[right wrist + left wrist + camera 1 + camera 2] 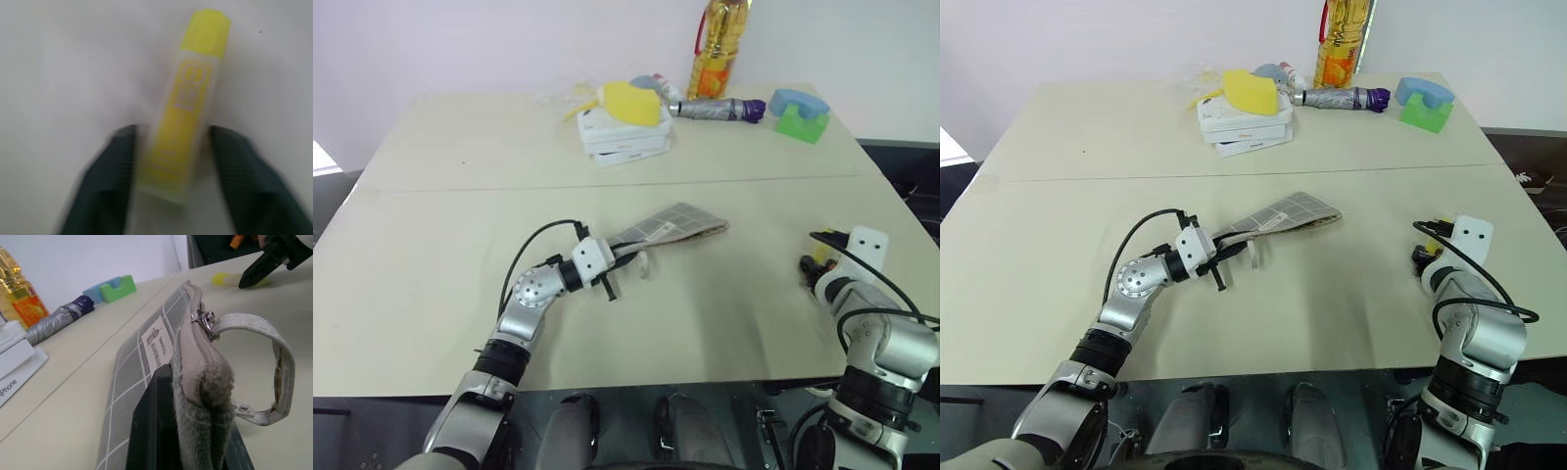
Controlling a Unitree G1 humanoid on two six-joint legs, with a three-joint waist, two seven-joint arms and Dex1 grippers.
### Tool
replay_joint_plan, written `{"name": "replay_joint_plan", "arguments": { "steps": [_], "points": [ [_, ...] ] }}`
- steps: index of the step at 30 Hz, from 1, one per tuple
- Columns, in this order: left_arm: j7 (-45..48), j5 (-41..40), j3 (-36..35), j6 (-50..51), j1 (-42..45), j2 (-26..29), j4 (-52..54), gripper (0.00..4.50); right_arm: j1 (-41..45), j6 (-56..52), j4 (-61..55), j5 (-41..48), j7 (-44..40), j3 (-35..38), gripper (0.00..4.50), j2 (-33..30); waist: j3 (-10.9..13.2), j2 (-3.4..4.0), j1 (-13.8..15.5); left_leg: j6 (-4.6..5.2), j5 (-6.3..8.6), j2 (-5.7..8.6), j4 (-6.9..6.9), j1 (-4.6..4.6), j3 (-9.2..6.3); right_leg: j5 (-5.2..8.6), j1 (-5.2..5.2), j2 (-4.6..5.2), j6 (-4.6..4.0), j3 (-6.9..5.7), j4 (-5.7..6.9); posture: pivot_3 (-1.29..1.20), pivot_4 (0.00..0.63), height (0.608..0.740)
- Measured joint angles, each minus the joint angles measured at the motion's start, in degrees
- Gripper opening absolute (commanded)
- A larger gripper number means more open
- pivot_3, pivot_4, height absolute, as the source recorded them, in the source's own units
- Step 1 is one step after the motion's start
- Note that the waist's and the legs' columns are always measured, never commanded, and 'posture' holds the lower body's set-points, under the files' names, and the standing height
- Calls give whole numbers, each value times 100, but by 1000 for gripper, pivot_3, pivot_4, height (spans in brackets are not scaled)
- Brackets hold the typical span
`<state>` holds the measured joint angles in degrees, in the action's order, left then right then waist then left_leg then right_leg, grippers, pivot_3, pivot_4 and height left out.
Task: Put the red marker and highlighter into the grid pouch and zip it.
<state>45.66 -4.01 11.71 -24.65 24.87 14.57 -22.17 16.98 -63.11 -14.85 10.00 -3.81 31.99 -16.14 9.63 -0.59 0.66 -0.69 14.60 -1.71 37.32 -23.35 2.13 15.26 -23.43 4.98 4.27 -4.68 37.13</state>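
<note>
My right gripper will release the yellow highlighter inside the grid pouch's wide end point(693, 229), at a spot that is away from my left gripper.
The grid pouch point(677, 227) is held upright, zip up, near the middle of the table, grey with white lines. Its label point(157, 343) and its zip pull point(204, 322) with a fabric loop show in the left wrist view. My left gripper point(623, 257) is shut on the pouch's near end. At the right of the table the yellow highlighter point(188, 107) lies on the tabletop. My right gripper point(172, 132) reaches down over it, one finger against each side. From the left wrist the same gripper point(259, 269) stands over the highlighter point(222, 279). The red marker is out of view.
At the far side of the table point(460, 196) stand stacked white boxes point(625, 139) with a yellow sponge-like thing point(632, 101) on top. A folded grey umbrella point(715, 109), an oil bottle point(715, 49) and a blue-and-green block point(801, 114) are there too.
</note>
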Motion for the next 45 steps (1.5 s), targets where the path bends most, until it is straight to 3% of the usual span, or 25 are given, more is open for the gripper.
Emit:
{"name": "replay_joint_plan", "arguments": {
  "steps": [3, 9, 12, 18, 45],
  "points": [
    [-14, -3, -8, 67, 8, 8, 28, 0, -180, 235, -77, -46, -196, -468, 864, -327, 2, 4, -3, 0, 0, 0, 0, -1, 0, 0, -1, 0, 0, 1, -1, 0, 150, 740],
    [-33, -27, -150, 142, 177, 99, -34, 0, -845, 1474, -1185, -239, -1650, -2001, 864, -2202, 6, 11, -1, 2, 1, 0, 0, -1, -4, 1, -2, -7, 1, 3, -4, 0, 150, 740],
    [-53, -31, -202, 163, 292, 112, -76, 0, -1090, 1898, -1695, -113, -2267, -2306, 864, -2502, 7, 4, 2, 2, 1, -2, 2, -1, -4, 1, 0, -11, 1, 2, -6, 0, 150, 740],
    [-47, -56, -206, 163, 294, 108, -147, 0, -1220, 2012, -2101, 150, -2718, -2504, 864, -2546, 9, 0, 10, 2, 1, -2, 5, -1, -8, 1, 0, -9, 1, 1, -6, 0, 150, 740],
    [24, -151, -205, 126, 297, 103, -139, 0, -1295, 1955, -2078, 530, -2906, -2463, 864, -2542, 9, 0, 12, 2, 1, -2, 6, -1, -8, 0, 0, -8, 1, 1, -5, 0, 150, 740]
  ]
}}
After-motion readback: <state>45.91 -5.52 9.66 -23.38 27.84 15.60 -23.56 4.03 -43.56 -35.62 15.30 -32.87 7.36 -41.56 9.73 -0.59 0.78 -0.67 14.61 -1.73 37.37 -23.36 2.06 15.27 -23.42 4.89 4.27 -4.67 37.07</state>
